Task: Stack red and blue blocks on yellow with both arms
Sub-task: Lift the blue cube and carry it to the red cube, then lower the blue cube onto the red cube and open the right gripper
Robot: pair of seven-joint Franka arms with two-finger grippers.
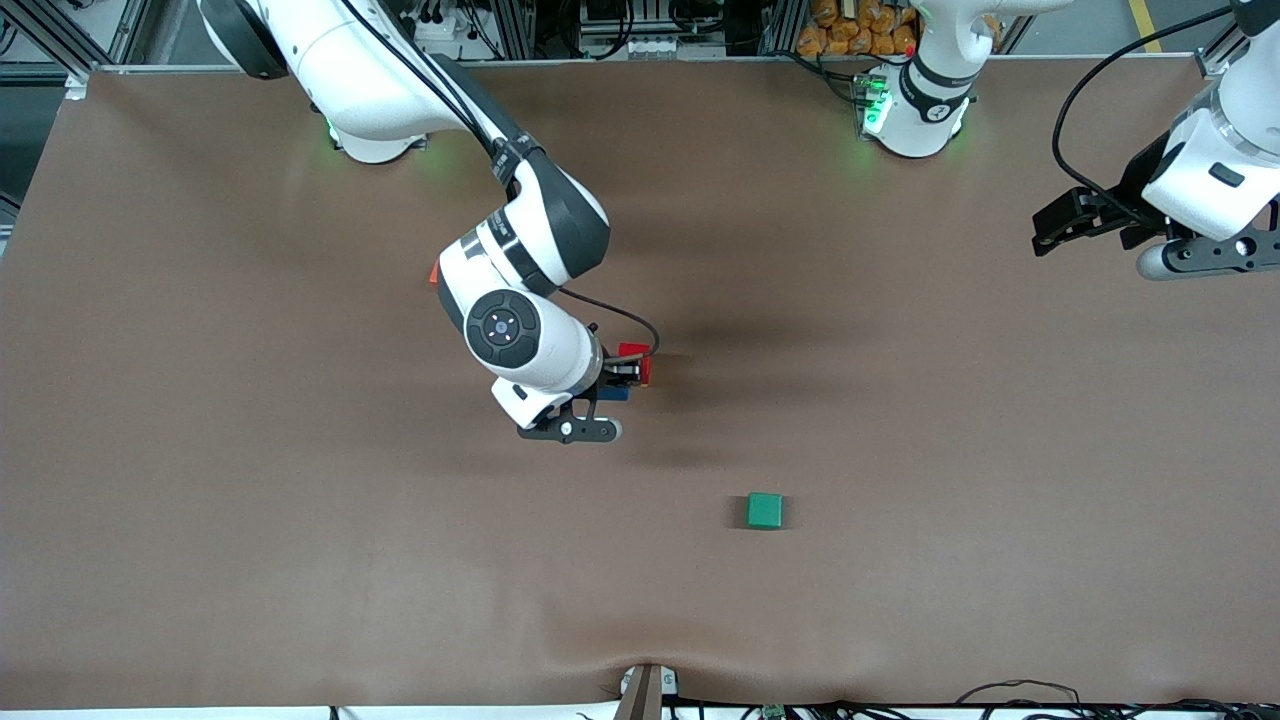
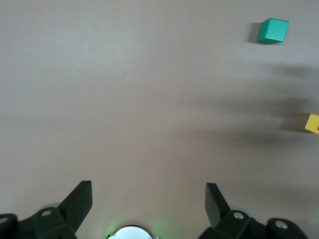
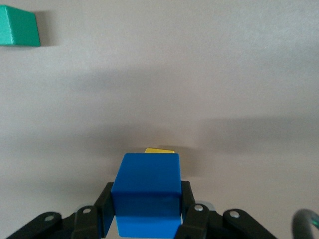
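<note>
Next, I set the blue block on top of the red block (image 1: 635, 353) using my right gripper.
My right gripper (image 1: 620, 384) (image 3: 146, 196) is shut on the blue block (image 1: 612, 394) (image 3: 147, 181) and holds it low over the middle of the table. The red block (image 1: 633, 353) sits lower than it, stacked on the yellow cube. A sliver of the yellow cube (image 3: 159, 150) shows just past the blue block. It also shows at the edge of the left wrist view (image 2: 312, 122) with a bit of red against it. In the front view the yellow cube is hidden. My left gripper (image 1: 1050, 232) (image 2: 148, 188) is open and empty, waiting high at the left arm's end of the table.
A green cube (image 1: 765, 510) (image 2: 272, 31) (image 3: 18, 27) lies on the brown table (image 1: 300, 520), nearer to the front camera than the right gripper. An orange cube (image 1: 434, 272) peeks out from under the right arm.
</note>
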